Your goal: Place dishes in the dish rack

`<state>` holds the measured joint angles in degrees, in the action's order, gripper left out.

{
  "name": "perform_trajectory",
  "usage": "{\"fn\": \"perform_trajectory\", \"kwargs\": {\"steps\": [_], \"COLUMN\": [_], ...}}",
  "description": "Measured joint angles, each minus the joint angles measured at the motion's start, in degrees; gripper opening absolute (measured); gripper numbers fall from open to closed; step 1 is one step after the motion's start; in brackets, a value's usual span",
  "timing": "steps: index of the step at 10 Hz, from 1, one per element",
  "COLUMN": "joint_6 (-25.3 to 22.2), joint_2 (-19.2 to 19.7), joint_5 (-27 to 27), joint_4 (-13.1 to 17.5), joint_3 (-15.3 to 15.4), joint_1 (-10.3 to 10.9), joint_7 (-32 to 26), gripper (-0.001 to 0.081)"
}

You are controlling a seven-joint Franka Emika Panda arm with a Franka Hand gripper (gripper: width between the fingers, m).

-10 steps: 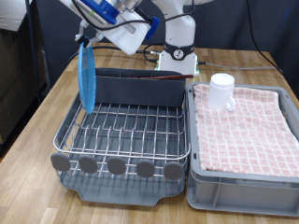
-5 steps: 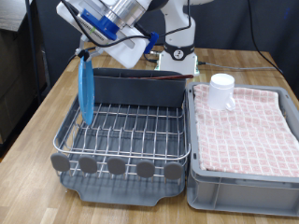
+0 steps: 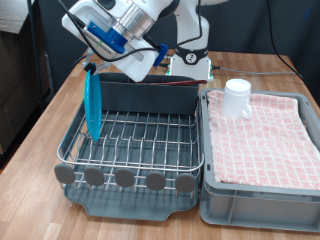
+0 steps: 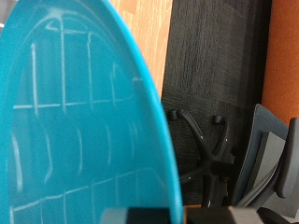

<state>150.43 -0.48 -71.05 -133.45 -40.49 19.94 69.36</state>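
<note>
Next, I release the bright-blue plate upright on the wire grid [image 3: 97, 159], by the side of the rack that is away from the crate. The plate is now held over the dish rack.
My gripper [image 3: 90, 66] is shut on the top edge of the bright-blue plate [image 3: 92, 102]. It holds the plate upright and edge-on over the dish rack [image 3: 135, 146], at the rack's side towards the exterior view's left. The plate's lower edge reaches down to the wire grid. In the wrist view the plate [image 4: 75, 121] fills most of the picture. The white mug [image 3: 237, 97] stands on the pink checkered cloth in the grey crate [image 3: 262, 190]. A thin reddish-brown streak [image 3: 168, 86] lies along the tall caddy [image 3: 150, 95]; I cannot tell whether it is the wooden spoon.
The crate stands beside the rack, on the exterior view's right. Round grey knobs [image 3: 124, 178] line the rack's near edge. The robot base [image 3: 188, 62] stands behind the caddy. The wooden table [image 3: 40, 130] shows on the left. An office chair base [image 4: 201, 154] lies on the floor.
The arm has swung down. The plate has come lower, from above the rack's rim down to the wires.
</note>
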Motion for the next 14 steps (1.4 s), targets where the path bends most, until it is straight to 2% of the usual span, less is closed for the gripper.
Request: {"fn": "perform_trajectory", "kwargs": {"steps": [6, 14], "joint_6": [4.04, 8.6], "joint_2": [2.02, 5.66], "joint_5": [-2.24, -2.29], "joint_4": [-1.01, -1.41], "joint_3": [-2.11, -3.76], "joint_1": [-0.11, -0.13], "joint_7": [2.34, 4.65], "gripper": [0.0024, 0.0024]}}
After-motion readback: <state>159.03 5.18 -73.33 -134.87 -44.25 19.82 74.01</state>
